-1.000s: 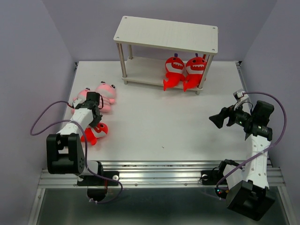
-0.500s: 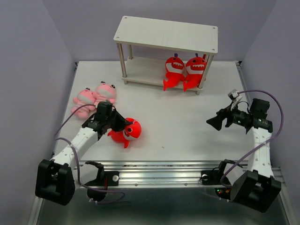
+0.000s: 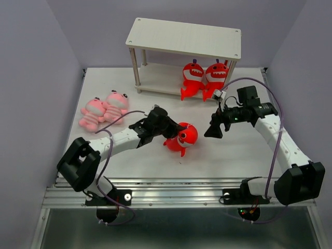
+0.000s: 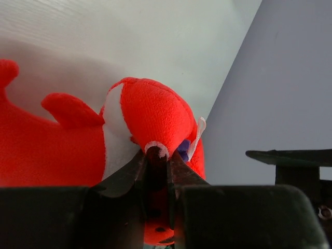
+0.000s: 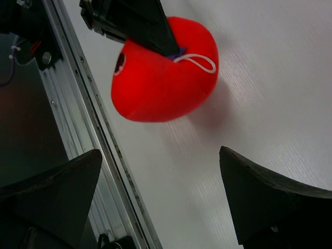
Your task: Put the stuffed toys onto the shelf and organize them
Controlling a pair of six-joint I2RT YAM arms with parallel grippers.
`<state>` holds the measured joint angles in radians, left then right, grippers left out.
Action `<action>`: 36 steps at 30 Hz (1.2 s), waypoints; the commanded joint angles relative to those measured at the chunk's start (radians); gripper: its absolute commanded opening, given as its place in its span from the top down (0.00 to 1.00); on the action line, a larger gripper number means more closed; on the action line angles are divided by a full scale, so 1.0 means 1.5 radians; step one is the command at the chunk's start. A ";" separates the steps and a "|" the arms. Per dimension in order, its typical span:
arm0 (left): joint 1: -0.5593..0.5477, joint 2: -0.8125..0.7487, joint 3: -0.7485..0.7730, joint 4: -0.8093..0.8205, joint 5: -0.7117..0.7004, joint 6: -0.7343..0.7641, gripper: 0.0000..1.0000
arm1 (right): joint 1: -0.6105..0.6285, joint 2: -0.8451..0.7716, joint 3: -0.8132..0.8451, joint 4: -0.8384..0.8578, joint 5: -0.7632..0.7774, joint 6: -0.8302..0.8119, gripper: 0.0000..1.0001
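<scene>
The left gripper is pinching the red shark toy's head, so the right gripper should take the head before the left gripper takes the lower body (image 3: 172, 144) for shelving.
My left gripper (image 3: 174, 134) is shut on a red shark toy (image 3: 183, 138) near the table's middle; in the left wrist view the jaws pinch its top (image 4: 155, 150). My right gripper (image 3: 211, 130) is open and empty, just right of that toy, which shows ahead of its spread fingers (image 5: 163, 72). Two red shark toys (image 3: 194, 79) (image 3: 215, 79) stand side by side on the lower board of the shelf (image 3: 184, 37), at its right end. Two pale pink striped toys (image 3: 93, 113) (image 3: 116, 102) lie together at the table's left.
The metal rail (image 3: 176, 187) runs along the table's near edge. Purple walls close the left, right and back. The shelf stands at the back centre; its top board is bare.
My left arm has lifted the red shark from the left side and carried it right to the middle. My right arm has swung in leftward toward it.
</scene>
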<state>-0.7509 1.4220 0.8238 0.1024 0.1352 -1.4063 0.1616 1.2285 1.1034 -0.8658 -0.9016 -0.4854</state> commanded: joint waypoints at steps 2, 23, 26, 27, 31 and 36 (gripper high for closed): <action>-0.044 0.065 0.103 0.061 -0.080 -0.091 1.00 | 0.045 0.058 0.078 -0.031 0.004 0.089 0.00; -0.129 0.128 0.219 0.043 -0.160 -0.176 1.00 | 0.186 0.049 -0.007 0.181 0.409 0.189 0.39; -0.129 0.107 0.197 0.076 -0.162 -0.176 1.00 | 0.186 0.059 0.001 0.163 0.354 0.170 0.70; -0.129 0.098 0.177 0.092 -0.162 -0.176 1.00 | 0.186 0.059 0.003 0.153 0.338 0.161 0.80; -0.129 0.054 0.114 0.178 -0.176 -0.160 1.00 | 0.186 0.032 0.006 0.145 0.297 0.112 0.99; -0.128 -0.038 0.018 0.304 -0.165 0.074 0.36 | 0.180 -0.019 0.006 0.126 0.296 0.087 0.99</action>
<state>-0.9272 1.5150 0.9150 0.2756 -0.1364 -1.5188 0.4335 1.2686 1.1000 -0.6834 -0.4267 -0.3016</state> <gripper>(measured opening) 0.536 0.140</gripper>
